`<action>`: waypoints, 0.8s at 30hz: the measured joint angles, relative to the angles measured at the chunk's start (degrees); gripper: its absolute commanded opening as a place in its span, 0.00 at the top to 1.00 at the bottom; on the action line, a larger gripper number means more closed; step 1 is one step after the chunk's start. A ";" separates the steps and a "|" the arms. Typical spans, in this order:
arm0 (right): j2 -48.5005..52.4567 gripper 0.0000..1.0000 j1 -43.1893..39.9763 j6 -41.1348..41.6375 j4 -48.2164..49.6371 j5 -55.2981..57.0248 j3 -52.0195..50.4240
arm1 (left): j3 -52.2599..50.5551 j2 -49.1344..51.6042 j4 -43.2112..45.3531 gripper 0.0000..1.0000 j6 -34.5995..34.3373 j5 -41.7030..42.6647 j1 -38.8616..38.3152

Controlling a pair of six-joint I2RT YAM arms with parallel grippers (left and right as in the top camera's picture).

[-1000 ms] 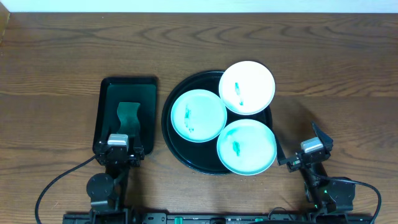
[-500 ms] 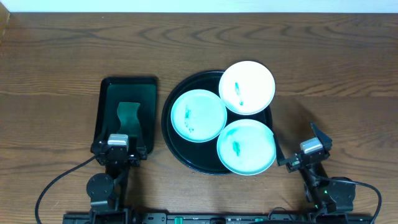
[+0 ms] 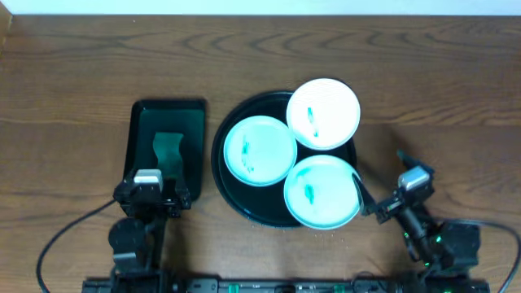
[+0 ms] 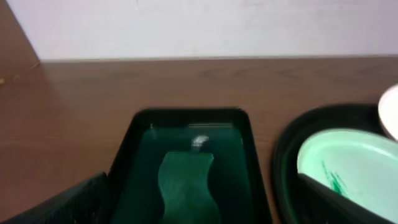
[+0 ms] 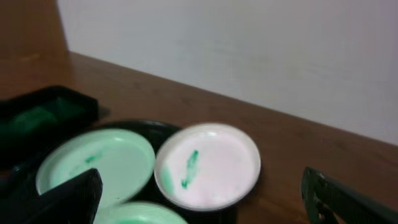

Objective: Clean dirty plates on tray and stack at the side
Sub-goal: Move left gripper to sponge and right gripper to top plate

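The mint plate nearest the small rectangular tray should be taken next by my right gripper, which should close on the plate's rim (image 3: 295, 146) (image 5: 148, 184) beside the white plate.
The round black tray (image 3: 232, 195) holds three plates, each with teal streaks: a mint plate (image 3: 260, 150) at the left, a white plate (image 3: 323, 114) at the far right overlapping the rim, and a mint plate (image 3: 323, 192) at the near right. My left gripper (image 3: 153, 192) is open and empty over the near end of the small rectangular tray. My right gripper (image 3: 381, 177) is open and empty just right of the near mint plate, one finger at its edge. The right wrist view shows the white plate (image 5: 208, 165) between my fingers, ahead of them.
A small black rectangular tray (image 3: 138, 114) with a green sponge (image 3: 168, 150) lies left of the round tray; the sponge (image 4: 186, 183) shows ahead in the left wrist view. Bare wooden table lies around both trays. A white wall stands behind the table.
My right gripper has turned and shifted slightly, its left finger now at the near mint plate's edge. My left gripper has shifted slightly left. The plates have not moved.
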 measured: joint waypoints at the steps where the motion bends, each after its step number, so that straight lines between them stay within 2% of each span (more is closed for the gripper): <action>1: 4.76 0.01 0.00 0.07 -1.62 -0.57 4.90 | 2.38 2.40 -1.53 0.07 -0.24 -0.17 0.00; 6: 22.45 0.01 0.00 -0.13 -12.04 -1.53 22.43 | 20.81 17.73 -15.87 0.07 -4.15 -0.48 0.00; 10: 36.87 0.01 -0.02 -0.57 -25.79 -1.70 36.83 | 37.79 30.80 -28.94 0.07 -7.56 -0.20 0.00; 15: 50.23 0.01 -0.02 -0.70 -37.22 -1.97 49.31 | 53.79 45.05 -43.39 0.07 -9.33 3.23 0.00; 18: 55.41 0.01 -0.02 0.66 -36.89 -3.41 50.88 | 57.00 50.62 -48.87 0.07 -10.10 11.30 0.00; 20: 56.85 0.01 -0.02 2.82 -37.16 -4.44 50.88 | 57.00 53.02 -49.62 0.07 -10.27 13.16 0.00; 21: 57.86 0.09 -0.02 4.81 -37.46 -5.09 50.88 | 57.00 54.58 -48.98 0.07 -10.34 14.12 0.00; 24: 59.63 0.13 0.00 7.04 -37.57 -6.27 50.88 | 57.00 59.84 -47.91 0.07 -11.54 15.82 0.00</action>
